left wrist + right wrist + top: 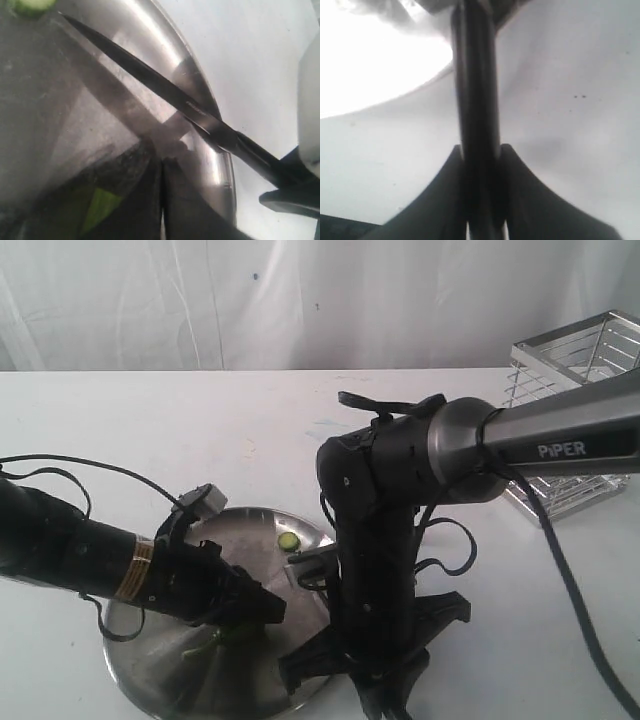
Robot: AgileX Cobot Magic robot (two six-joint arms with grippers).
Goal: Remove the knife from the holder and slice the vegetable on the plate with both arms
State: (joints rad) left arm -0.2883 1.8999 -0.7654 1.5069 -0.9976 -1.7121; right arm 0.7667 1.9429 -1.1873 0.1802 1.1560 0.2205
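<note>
The robot's right gripper should lay the knife across the plate's rim (301,593) near the round green slice.
The knife (165,87) stretches across the plate (150,30), its dark blade tip near a cut green slice (30,5). My right gripper (480,150) is shut on the knife's black handle (475,75), just off the plate's rim. The left gripper (161,160) is shut low over the plate (170,680), nothing between its fingers. The green vegetable (100,212) lies against the outer side of one finger, partly hidden by it. In the exterior view the left gripper (272,608) points right over the plate, and the right arm (370,570) hides the knife.
The chrome wire holder (580,370) stands at the back right of the white table. A round green slice (288,539) lies on the plate's far side. Cables hang from both arms.
</note>
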